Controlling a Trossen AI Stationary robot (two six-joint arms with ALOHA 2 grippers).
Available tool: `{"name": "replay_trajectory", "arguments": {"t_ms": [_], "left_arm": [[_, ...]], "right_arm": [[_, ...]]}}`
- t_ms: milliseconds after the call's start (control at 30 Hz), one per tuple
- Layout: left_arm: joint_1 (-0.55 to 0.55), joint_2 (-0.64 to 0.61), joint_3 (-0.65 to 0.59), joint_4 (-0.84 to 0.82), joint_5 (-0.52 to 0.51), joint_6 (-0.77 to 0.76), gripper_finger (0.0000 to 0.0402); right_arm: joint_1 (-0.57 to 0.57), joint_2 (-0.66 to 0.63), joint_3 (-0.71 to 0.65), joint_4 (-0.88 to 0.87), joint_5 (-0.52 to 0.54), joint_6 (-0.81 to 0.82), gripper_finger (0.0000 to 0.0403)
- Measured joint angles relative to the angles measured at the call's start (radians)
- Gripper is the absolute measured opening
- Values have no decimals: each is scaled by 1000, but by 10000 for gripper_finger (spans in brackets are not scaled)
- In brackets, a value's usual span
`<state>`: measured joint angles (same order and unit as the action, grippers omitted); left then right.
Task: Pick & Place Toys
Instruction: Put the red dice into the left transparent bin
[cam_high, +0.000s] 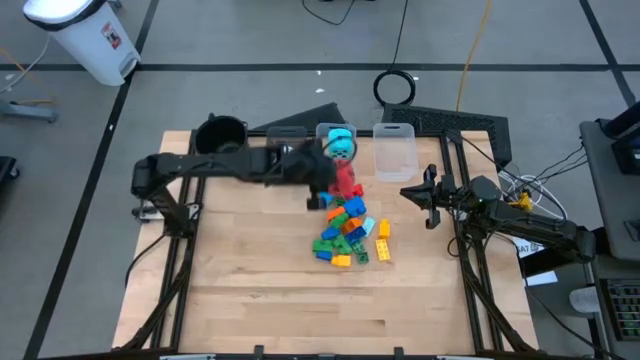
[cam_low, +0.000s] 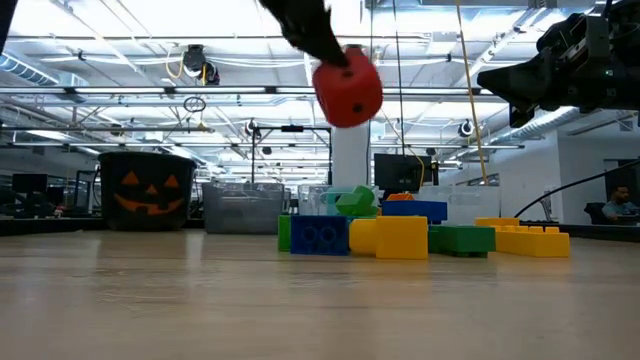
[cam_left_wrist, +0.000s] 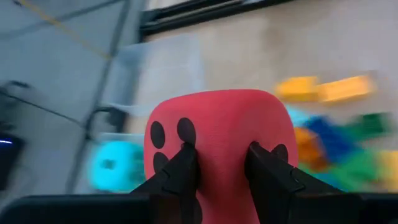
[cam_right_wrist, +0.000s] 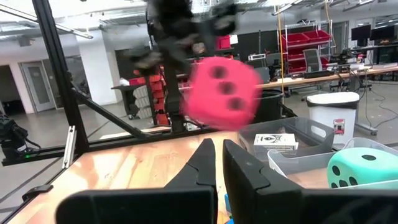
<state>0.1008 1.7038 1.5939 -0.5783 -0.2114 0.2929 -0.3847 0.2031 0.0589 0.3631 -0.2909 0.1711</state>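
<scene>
Next, my left gripper releases the red cube, now held high above the table, in the bin, just on the near side of the cyan cube (cam_high: 346, 161).
My left gripper (cam_high: 330, 185) reaches in from the table's left and is shut on a red dotted cube (cam_high: 346, 180), held high above the table (cam_low: 347, 85). Below and nearer lies a pile of small blue, green, orange and yellow bricks (cam_high: 345, 230) on the wood. A cyan dotted cube (cam_high: 341, 146) sits in a bin (cam_high: 326, 130) at the far edge. My right gripper (cam_high: 430, 195) waits shut at the table's right side, raised, with nothing between its fingers (cam_right_wrist: 217, 158). My left gripper pinches the red cube's near face (cam_left_wrist: 221, 134) between its two fingers (cam_left_wrist: 183, 171), which stand much closer together than the cube is wide; the soft face bulges between them. The fingers come from the table's left, slanting down. The cube hangs clear of table and bricks.
A black round pot (cam_high: 220, 134) stands at the far left and a clear bin (cam_high: 394, 150) at the far edge, right of the cyan cube's bin. Bare wood lies in the near half of the table (cam_high: 300, 300).
</scene>
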Motion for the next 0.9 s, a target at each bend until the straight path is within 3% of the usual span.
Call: {"name": "replay_trajectory", "arguments": {"t_ms": [200, 467, 900], "left_arm": [[127, 74, -8, 59, 61, 201, 116], [214, 224, -9, 118, 9, 346, 116], [255, 304, -9, 175, 0, 377, 113]], "right_arm": [[0, 4, 0, 10, 0, 0, 4], [0, 19, 0, 2, 1, 0, 4], [0, 21, 0, 4, 0, 0, 4]]}}
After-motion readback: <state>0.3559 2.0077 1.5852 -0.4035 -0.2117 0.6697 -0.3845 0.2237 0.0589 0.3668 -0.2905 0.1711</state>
